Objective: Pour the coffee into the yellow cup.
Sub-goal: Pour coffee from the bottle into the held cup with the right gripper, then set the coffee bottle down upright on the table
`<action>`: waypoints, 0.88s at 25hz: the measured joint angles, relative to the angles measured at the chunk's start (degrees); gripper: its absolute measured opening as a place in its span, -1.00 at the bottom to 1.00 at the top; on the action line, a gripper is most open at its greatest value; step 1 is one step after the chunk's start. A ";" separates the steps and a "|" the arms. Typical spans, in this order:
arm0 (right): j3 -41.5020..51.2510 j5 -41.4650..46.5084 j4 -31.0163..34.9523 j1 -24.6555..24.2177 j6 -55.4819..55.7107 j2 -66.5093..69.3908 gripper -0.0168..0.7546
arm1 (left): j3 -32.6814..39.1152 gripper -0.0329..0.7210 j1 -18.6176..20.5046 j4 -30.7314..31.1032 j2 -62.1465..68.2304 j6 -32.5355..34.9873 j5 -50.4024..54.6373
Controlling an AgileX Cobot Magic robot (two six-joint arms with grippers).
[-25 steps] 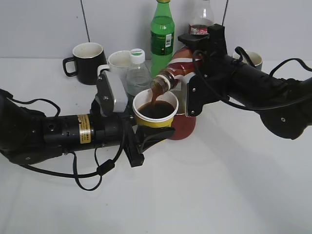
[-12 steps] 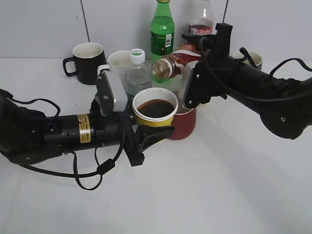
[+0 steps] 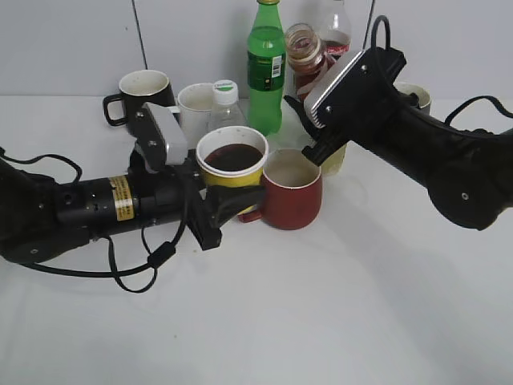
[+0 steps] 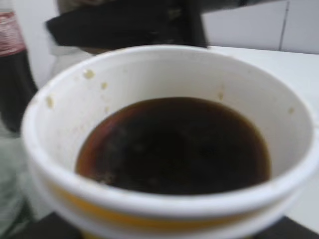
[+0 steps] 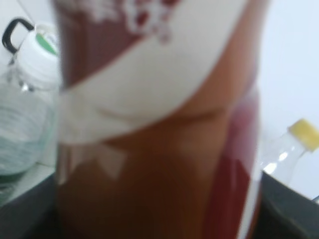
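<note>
The yellow cup will go down on the table (image 3: 169, 188) in front of the white mug and black mug, where I need to set it with my left gripper.
The yellow cup (image 3: 232, 167) holds dark coffee (image 3: 233, 156) well below its white rim. My left gripper (image 3: 235, 199) is shut on the cup and holds it just left of a dark red mug (image 3: 292, 191). In the left wrist view the cup (image 4: 164, 64) fills the frame, with coffee (image 4: 174, 144) inside. My right gripper (image 3: 314, 120) is shut on the coffee bottle (image 3: 305, 50), which stands upright, open mouth up, behind and above the red mug. Its brown-red-white label (image 5: 149, 124) fills the right wrist view.
A green bottle (image 3: 266, 64), a clear water bottle with a white cap (image 3: 226, 103), a white mug (image 3: 195, 104), a black mug (image 3: 143, 92) and a cola bottle (image 3: 336, 32) stand at the back. Another mug (image 3: 416, 96) sits behind my right arm. A yellow-capped bottle (image 5: 299, 144) shows at right.
The bottle has swung from pouring into the cup to upright, and rose back to the right. My left gripper has drawn the filled cup a little left and back.
</note>
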 joint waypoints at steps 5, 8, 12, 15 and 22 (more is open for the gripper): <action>3.18 -1.45 1.97 0.00 12.68 -0.04 0.35 | 0.06 0.09 4.24 0.90 0.00 -0.19 -0.41; 7.29 -4.29 6.08 0.00 15.27 -0.04 0.35 | 1.22 0.09 6.83 0.90 0.00 -0.25 -1.00; 13.51 -8.93 12.88 0.00 17.94 -0.06 0.35 | 3.51 0.09 10.15 0.84 0.00 -0.25 -1.64; 16.91 -9.05 16.56 0.00 19.68 -0.11 0.35 | 4.87 0.09 12.43 0.84 0.00 -0.25 -1.71; 18.58 -9.43 22.10 0.00 20.37 1.87 0.35 | 5.16 0.09 14.31 -0.51 0.71 -0.25 -1.12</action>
